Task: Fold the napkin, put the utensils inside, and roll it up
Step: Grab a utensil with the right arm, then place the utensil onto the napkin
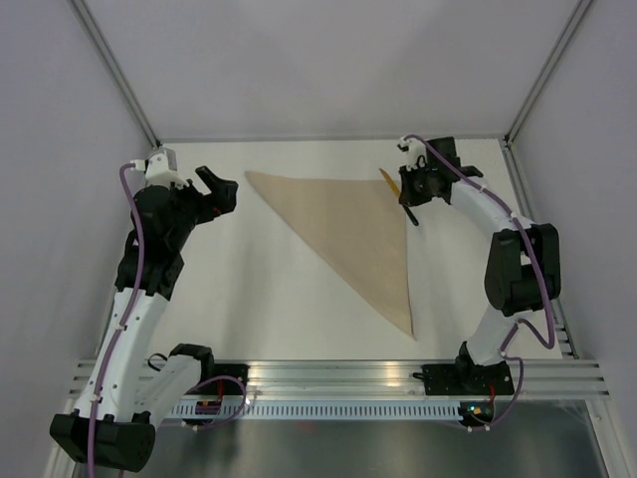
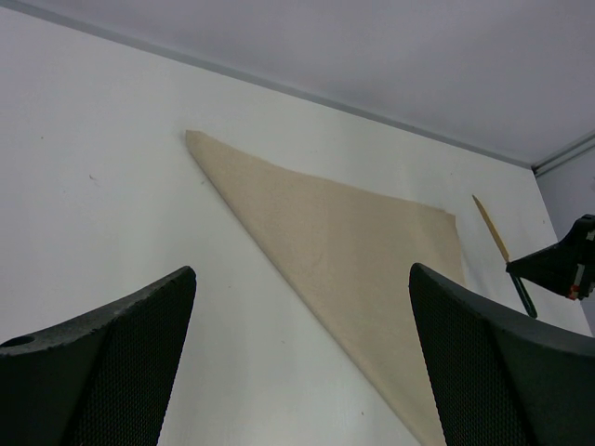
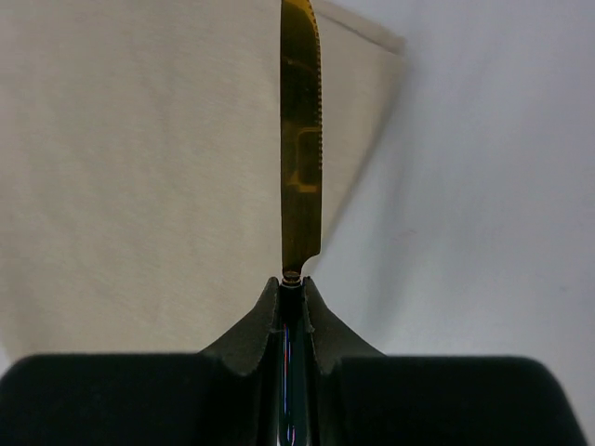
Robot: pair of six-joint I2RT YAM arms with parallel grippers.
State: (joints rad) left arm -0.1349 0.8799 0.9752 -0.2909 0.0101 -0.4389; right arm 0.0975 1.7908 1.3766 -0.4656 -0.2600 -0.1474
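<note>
The robot's right gripper will let go of the knife on the tan napkin, just inside the middle of its long edge (image 1: 320, 246).
The tan napkin (image 1: 348, 224) lies folded into a triangle on the white table, its long edge running from the back left to the front right. My right gripper (image 1: 409, 195) hovers at the napkin's back right corner, shut on the dark handle of a knife (image 1: 390, 182). In the right wrist view its gold serrated blade (image 3: 300, 139) points away from the gripper (image 3: 292, 283) over the napkin's (image 3: 139, 167) edge. My left gripper (image 1: 221, 189) is open and empty, left of the cloth. Its wrist view shows the napkin (image 2: 353, 251) beyond the gripper (image 2: 302, 269), and the knife (image 2: 491, 228) far off.
The table (image 1: 249, 289) is walled by white panels at the back and both sides, with metal posts in the back corners. An aluminium rail (image 1: 338, 373) carrying the arm bases runs along the near edge. No other utensil is in view.
</note>
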